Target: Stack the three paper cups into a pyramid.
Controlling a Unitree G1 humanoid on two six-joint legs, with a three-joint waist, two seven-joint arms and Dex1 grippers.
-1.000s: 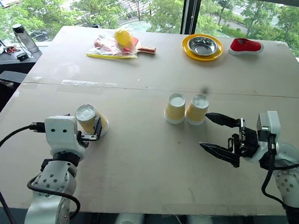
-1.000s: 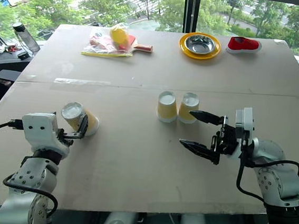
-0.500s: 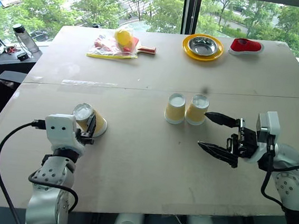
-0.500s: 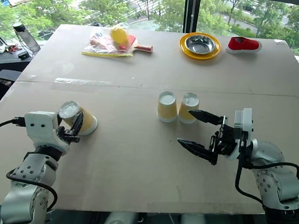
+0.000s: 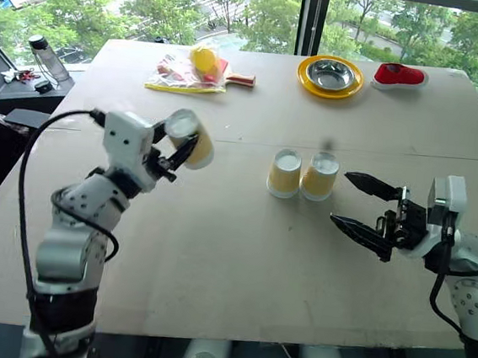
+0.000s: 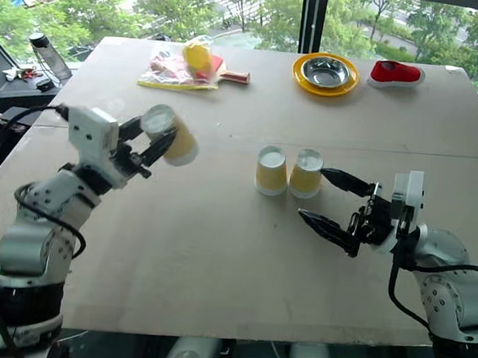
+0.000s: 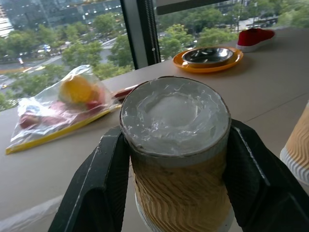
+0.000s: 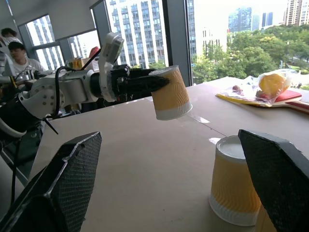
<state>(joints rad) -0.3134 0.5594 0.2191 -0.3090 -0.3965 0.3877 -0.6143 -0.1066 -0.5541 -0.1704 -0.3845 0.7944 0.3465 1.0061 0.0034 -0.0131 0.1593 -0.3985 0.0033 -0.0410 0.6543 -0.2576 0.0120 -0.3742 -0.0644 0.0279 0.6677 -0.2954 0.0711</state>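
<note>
Next, my left gripper puts the third paper cup down and lets go of it on top of the two standing paper cups [image 5: 309, 160], across their white bases.
Two paper cups [image 5: 284, 172] [image 5: 320, 175] stand upside down, side by side and touching, at the table's middle. The third paper cup [image 5: 190, 139] hangs in the air left of them, white base up and tilted toward my left gripper [image 5: 183, 145], which is shut on its ribbed sides. In the left wrist view that cup [image 7: 176, 145] sits between both black fingers [image 7: 99, 188]. My right gripper [image 5: 340, 197] hovers open just right of the standing pair, pointing at them, nothing between its fingers. The right wrist view shows the held cup [image 8: 170, 94] and one standing cup [image 8: 231, 181].
At the table's far edge lie a yellow plate [image 5: 309, 82] with a steel bowl, a red shoe [image 5: 398, 75] and a plastic bag [image 5: 190, 68] with a paddle. A bottle [image 5: 43, 54] stands off the table's left. People [image 8: 14, 48] sit beyond the table's left side.
My left gripper closed on the tilted cup, lifted it off the table and carried it up and toward the standing pair. The right gripper stayed open and barely moved.
</note>
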